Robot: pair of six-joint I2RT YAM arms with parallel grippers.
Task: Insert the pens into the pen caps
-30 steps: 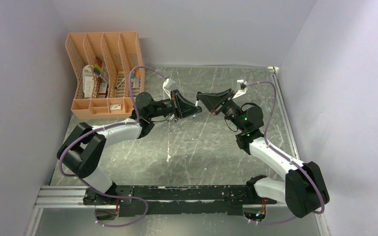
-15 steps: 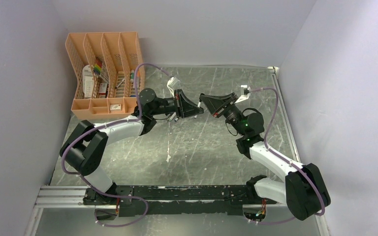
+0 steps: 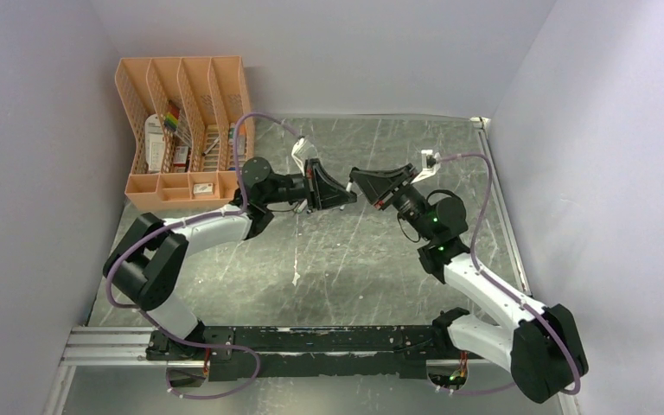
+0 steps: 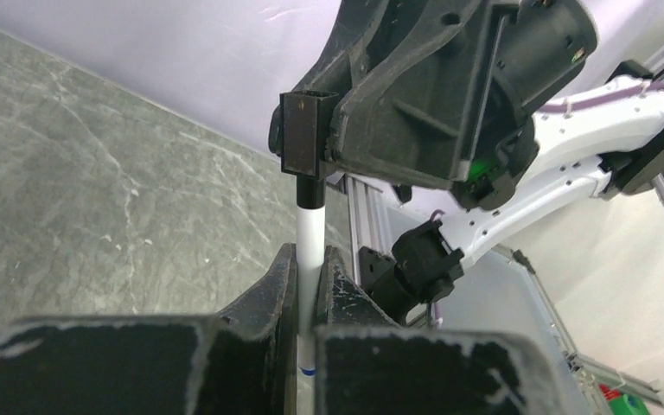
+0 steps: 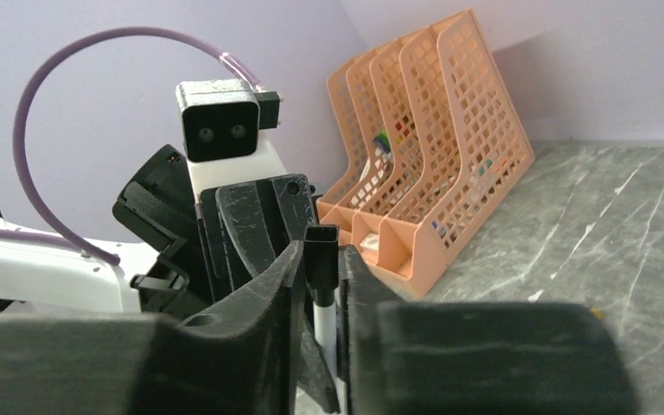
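My left gripper has the pen with the white body. I need to use it to put that pen down on the grey marbled table (image 3: 332,200) under its fingers. The pen is still above the table's middle.
My left gripper (image 3: 344,194) is shut on a white-barrelled pen (image 4: 310,246), which sticks out between its fingers (image 4: 309,259). The pen's dark tip sits inside a black pen cap (image 4: 309,134). My right gripper (image 3: 363,181) is shut on that cap (image 5: 321,253), with the white barrel (image 5: 322,322) showing just below it. The two grippers meet tip to tip above the middle of the table, well off its surface. The other pens and the blue cap are out of view; the yellow-orange cap shows on the table in the right wrist view.
An orange mesh desk organizer (image 3: 181,130) with small items stands at the back left and also shows in the right wrist view (image 5: 437,147). The grey marbled table (image 3: 328,259) has a metal rail (image 3: 501,207) along its right side. Walls close in on three sides.
The two grippers have drawn closer, tip to tip. The right arm's elbow has shifted a little right and down. The left gripper has edged right with the pen.
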